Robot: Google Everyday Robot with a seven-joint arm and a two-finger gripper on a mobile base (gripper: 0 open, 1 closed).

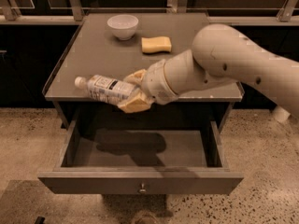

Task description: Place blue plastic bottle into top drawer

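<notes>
My gripper is going to release the plastic bottle, now sideways above the cabinet top's front edge, on the top drawer's bottom [135, 143], around the middle, just behind the round metal knob.
The plastic bottle [106, 88] is clear with a white cap and a printed white label. It lies sideways in the air, cap to the left, over the front edge of the cabinet top. My gripper [134, 91] is shut on the bottle's right end, its tan fingers [136, 104] above and below it. The top drawer [140, 183] is pulled fully open below, its round metal knob [142, 188] at the centre of the front panel. The drawer's inside holds nothing but my arm's shadow.
A white bowl [123, 26] and a yellow sponge [156, 44] sit at the back of the grey cabinet top [93, 55]. My large white arm [243, 73] covers the top's right side. A speckled floor surrounds the cabinet, and a rail runs behind it.
</notes>
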